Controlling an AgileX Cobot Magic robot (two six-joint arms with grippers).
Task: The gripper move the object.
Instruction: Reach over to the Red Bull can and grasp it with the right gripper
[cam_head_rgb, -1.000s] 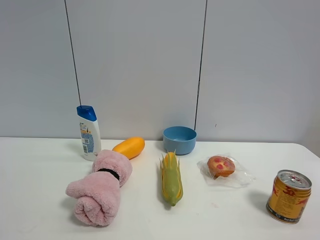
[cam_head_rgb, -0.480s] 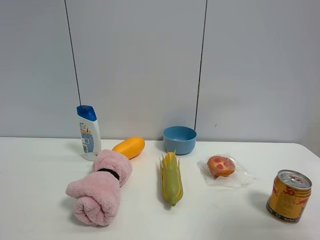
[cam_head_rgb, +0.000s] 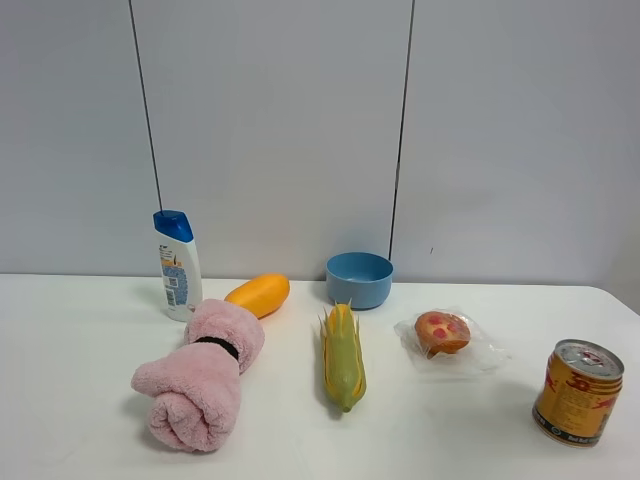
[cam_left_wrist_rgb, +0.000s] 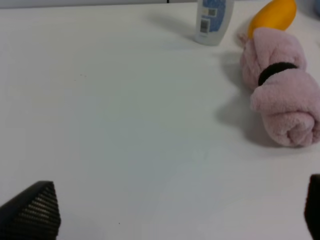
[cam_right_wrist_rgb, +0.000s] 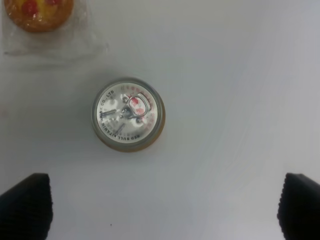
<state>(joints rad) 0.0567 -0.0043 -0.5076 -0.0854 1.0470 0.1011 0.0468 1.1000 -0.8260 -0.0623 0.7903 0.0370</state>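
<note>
Next, I close my right gripper around the upper sides of the gold-yellow can (cam_head_rgb: 580, 382) (cam_right_wrist_rgb: 128, 115), under its silver top.
The gold-yellow can (cam_head_rgb: 577, 392) with red markings and a silver top stands upright at the table's right front. The right wrist view looks straight down on its silver lid (cam_right_wrist_rgb: 128, 114). My right gripper (cam_right_wrist_rgb: 162, 207) is open and empty, with both black fingertips (cam_right_wrist_rgb: 25, 205) wide apart and the can apart from them. My left gripper (cam_left_wrist_rgb: 172, 215) is open and empty over bare white table (cam_left_wrist_rgb: 125, 125), far from the can. Neither arm shows in the exterior view.
A wrapped round bun (cam_head_rgb: 442, 333) lies left of the can and also shows in the right wrist view (cam_right_wrist_rgb: 40, 10). Further left are a corn cob (cam_head_rgb: 342, 355), a blue bowl (cam_head_rgb: 359, 279), a mango (cam_head_rgb: 258, 295), a rolled pink towel (cam_head_rgb: 203, 373) and a shampoo bottle (cam_head_rgb: 177, 265).
</note>
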